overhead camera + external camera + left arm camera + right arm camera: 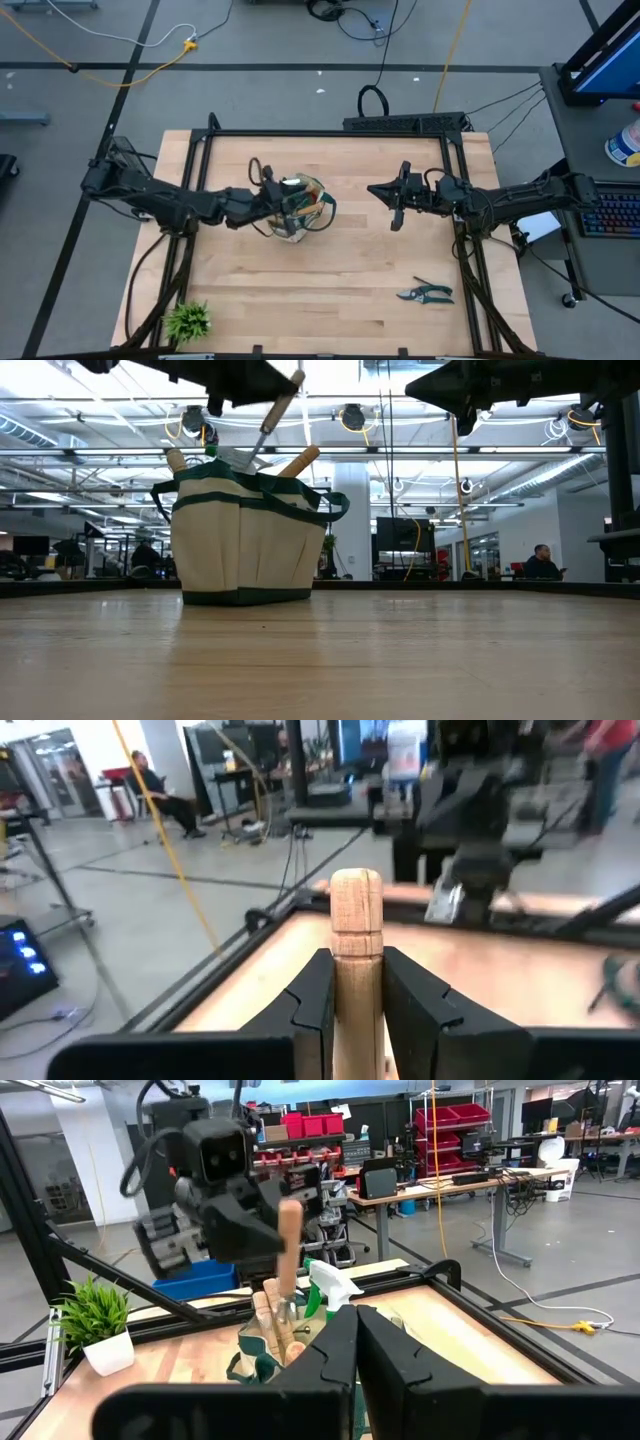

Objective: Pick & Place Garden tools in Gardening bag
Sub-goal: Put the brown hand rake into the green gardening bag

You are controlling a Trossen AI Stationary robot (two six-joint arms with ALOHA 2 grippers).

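Observation:
The left gripper should release the wooden-handled tool inside the beige gardening bag's opening (301, 203), beside the other wooden handles.
The beige gardening bag (293, 208) with dark green trim stands upright on its base on the table (245, 535). Several wooden handles (300, 460) and a green spray bottle (325, 1285) stick out of its mouth. My left gripper (270, 200) is over the bag, shut on a wooden-handled tool (285, 400). My right gripper (393, 195) hangs in the air to the bag's right, shut and empty (357, 1325). Dark pruning shears (425, 293) lie flat on the table near the front right. My left gripper pinches the tool's wooden handle (356, 945) between its two fingers, a little below the handle's free end (356, 890). The fingers come from the table's left and lie across the handle. The tool hangs tilted, its metal shaft (262, 435) reaching down to the bag's mouth.
A small leafy plant in a white pot (188, 320) stands at the table's front left corner. A black frame (330, 133) runs along the table's far edge and sides. Bare wood lies between the bag and the shears.

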